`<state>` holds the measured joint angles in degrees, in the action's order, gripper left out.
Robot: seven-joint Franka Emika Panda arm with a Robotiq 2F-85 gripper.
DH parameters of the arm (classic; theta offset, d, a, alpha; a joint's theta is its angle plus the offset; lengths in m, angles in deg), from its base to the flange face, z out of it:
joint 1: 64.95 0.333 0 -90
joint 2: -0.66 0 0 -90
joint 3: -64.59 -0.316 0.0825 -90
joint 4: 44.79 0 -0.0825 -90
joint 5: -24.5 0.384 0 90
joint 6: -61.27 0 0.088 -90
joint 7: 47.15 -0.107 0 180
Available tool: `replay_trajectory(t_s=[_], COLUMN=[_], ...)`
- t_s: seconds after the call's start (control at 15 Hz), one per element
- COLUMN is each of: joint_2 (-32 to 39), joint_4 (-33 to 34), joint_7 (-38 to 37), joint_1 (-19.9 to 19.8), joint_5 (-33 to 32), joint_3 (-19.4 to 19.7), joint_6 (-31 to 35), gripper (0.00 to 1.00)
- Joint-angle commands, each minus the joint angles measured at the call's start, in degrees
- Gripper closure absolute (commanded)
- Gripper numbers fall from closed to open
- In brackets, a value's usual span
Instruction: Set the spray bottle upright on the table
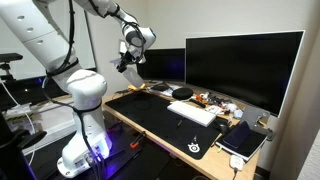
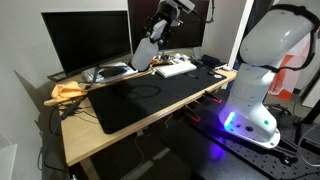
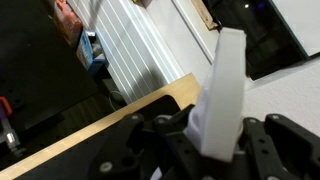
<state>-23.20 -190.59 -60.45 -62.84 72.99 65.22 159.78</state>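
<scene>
My gripper is going to set the spray bottle, now tilted in the air, down upright on the end of the black mat (image 1: 147,105) near the yellow cloth.
My gripper (image 3: 212,140) is shut on the spray bottle (image 3: 226,85), a pale whitish plastic bottle that sticks out from between the fingers. In both exterior views the gripper (image 1: 128,60) (image 2: 157,33) holds the bottle (image 1: 131,74) (image 2: 146,53) tilted in the air, well above the far end of the table (image 1: 118,113) (image 2: 98,141). The table is a light-wood desk with a large black mat (image 1: 165,125) (image 2: 140,100) on top. The bottle touches nothing but the fingers.
Two dark monitors (image 1: 243,65) (image 2: 88,40) stand along the back of the desk. A white keyboard (image 1: 192,112) (image 2: 176,68), a small white device (image 1: 196,150), a dark tablet (image 1: 243,138) and small clutter lie on it. The robot's white base (image 2: 255,95) stands beside the desk.
</scene>
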Motion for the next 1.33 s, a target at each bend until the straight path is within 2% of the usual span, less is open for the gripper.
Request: replay_trajectory(t_s=[0.0,0.73,1.27], joint_2=[4.83,21.84,28.74], joint_4=[4.1,10.33,12.57], joint_7=[-2.27,-0.5,-1.86], joint_1=[-2.86,-9.81,-10.6], joint_5=[4.5,14.62,18.72], joint_3=[1.29,8.6,9.07], joint_6=[-3.69,-15.25,-14.42], gripper=[0.98,0.98,0.98])
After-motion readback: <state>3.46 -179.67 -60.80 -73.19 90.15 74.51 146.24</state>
